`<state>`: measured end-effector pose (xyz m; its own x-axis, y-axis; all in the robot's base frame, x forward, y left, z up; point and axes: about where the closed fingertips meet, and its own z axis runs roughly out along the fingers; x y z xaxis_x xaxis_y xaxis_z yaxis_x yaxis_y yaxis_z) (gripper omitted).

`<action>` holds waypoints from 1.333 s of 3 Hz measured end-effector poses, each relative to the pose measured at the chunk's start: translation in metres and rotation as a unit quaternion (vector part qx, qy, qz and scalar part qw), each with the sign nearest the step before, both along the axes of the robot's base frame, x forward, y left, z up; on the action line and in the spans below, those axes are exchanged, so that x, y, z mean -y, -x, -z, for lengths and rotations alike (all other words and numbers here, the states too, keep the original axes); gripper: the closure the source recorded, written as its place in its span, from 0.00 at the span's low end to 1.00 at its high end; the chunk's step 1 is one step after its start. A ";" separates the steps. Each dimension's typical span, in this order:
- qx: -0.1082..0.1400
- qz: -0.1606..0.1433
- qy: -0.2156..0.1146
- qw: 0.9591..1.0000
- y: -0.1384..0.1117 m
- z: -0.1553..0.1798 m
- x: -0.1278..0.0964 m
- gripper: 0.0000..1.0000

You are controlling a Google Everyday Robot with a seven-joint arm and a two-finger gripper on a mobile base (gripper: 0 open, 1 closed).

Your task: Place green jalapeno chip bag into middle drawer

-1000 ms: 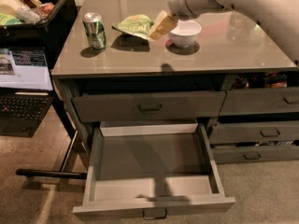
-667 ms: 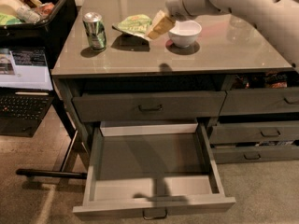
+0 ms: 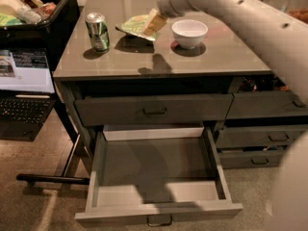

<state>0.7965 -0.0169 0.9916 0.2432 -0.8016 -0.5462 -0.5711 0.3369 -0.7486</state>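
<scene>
Next, I close my gripper on the bag's far edge (image 3: 152, 17), toward the white bowl, to pick the green jalapeno chip bag up from the counter.
The green jalapeno chip bag (image 3: 134, 26) lies on the grey counter between the can and the white bowl, casting a dark shadow in front of it. My gripper (image 3: 154, 21) reaches in from the upper right and sits at the bag's right edge, overlapping it. The middle drawer (image 3: 98, 167) is pulled wide open below the counter. Its floor is bare and its small loop handle (image 3: 159, 220) shows at the front.
A green-and-silver can (image 3: 97, 31) stands left of the bag and a white bowl (image 3: 189, 32) right of it. The top drawer (image 3: 154, 110) is shut. More drawers (image 3: 262, 138) are at right. An open laptop (image 3: 24, 76) and a black bin (image 3: 29, 6) are at left.
My gripper has moved a little to the left, further over the bag's right edge. The bag, can, bowl and drawer have stayed in place.
</scene>
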 end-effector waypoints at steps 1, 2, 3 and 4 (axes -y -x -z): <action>-0.013 0.003 0.024 1.000 -0.025 0.020 -0.013 0.00; -0.029 0.010 0.044 0.999 -0.052 0.043 -0.023 0.00; -0.046 0.019 0.056 0.997 -0.076 0.065 -0.028 0.00; -0.061 0.030 0.061 0.996 -0.092 0.083 -0.028 0.00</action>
<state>0.8885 0.0110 0.9089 0.1314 -0.8750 -0.4659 -0.6418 0.2831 -0.7127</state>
